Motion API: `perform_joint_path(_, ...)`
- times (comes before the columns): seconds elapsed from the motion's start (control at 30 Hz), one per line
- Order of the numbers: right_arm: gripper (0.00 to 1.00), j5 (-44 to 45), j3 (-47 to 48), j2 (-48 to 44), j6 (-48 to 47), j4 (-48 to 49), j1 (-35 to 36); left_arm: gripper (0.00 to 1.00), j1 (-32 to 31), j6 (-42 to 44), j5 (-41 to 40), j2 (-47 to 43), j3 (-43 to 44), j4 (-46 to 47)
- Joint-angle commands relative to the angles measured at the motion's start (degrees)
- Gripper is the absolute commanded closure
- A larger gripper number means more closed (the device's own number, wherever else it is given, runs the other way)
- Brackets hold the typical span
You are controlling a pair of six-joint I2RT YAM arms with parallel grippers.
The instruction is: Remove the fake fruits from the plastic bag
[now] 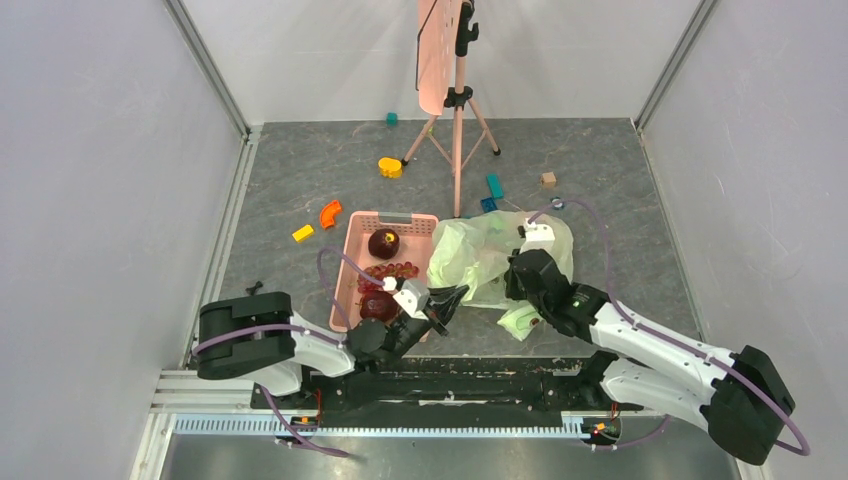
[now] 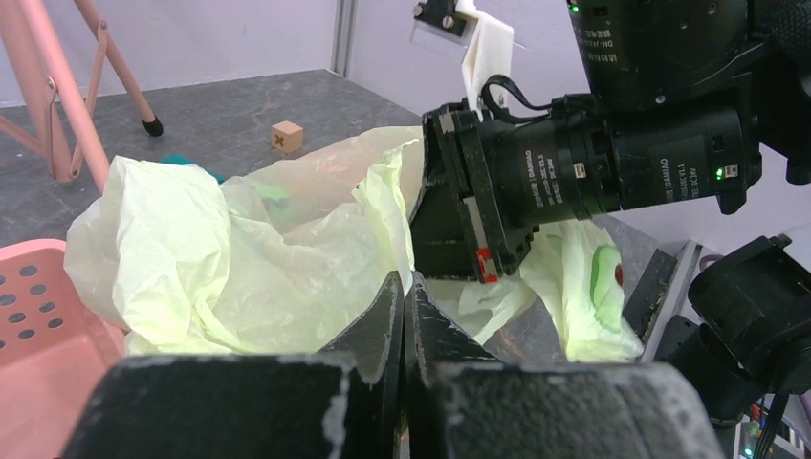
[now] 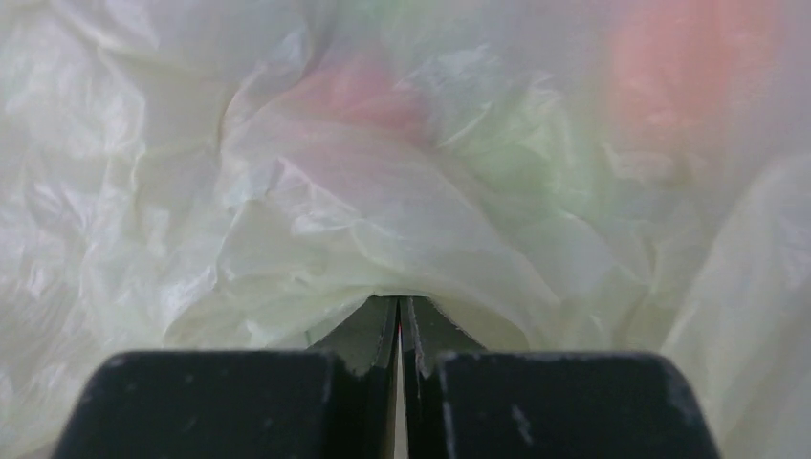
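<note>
My left gripper pinches a thin bag fold; it should grab a thicker bunch of the bag's near side [image 2: 263,311] to uncover the fruits.
The pale-green plastic bag [image 1: 480,250] lies crumpled to the right of the pink basket [image 1: 352,245]. My left gripper [image 1: 455,296] is shut at the bag's near left edge. In the left wrist view a thin fold of the bag [image 2: 239,258] runs between its tips [image 2: 403,279]. My right gripper [image 1: 512,280] presses into the bag from the right. In the right wrist view it [image 3: 399,301] is shut with the bag [image 3: 383,220] gathered over its tips. Blurred pink [image 3: 368,91], green [image 3: 516,134] and orange-red [image 3: 679,67] fruits show through the film. A green avocado print [image 2: 602,275] sits on the bag's near corner [image 1: 520,320].
The basket holds dark maroon fruits [image 1: 384,243] and a grape bunch [image 1: 392,270]. A pink tripod stand [image 1: 457,120] stands behind. Small toy blocks lie around: yellow [image 1: 391,167], orange [image 1: 329,213], teal [image 1: 494,185], a wooden cube [image 1: 548,179]. Grey walls close both sides.
</note>
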Motion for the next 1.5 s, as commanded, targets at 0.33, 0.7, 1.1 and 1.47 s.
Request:
perform_joint_path(0.33,0.87,28.1,9.3,3.1,-1.2,1.5,-1.0,0.96,-0.5,0.9,-1.3,-3.6,-3.5,3.7)
perform_joint_path(0.7,0.83,21.6,12.2,3.0,-6.1,4.1,-11.9,0.92,-1.0,0.4,-1.3,-3.2,-4.7,3.7)
perform_joint_path(1.1,0.72,-5.2,12.9,0.6,-22.0,7.7,-17.4,0.81,-1.3,0.9,-0.8,-3.7,-5.1,3.7)
perform_joint_path(1.47,0.65,-26.6,6.1,-1.3,-22.2,9.2,-17.4,0.38,-1.3,11.3,-5.4,-10.6,0.8,-14.6)
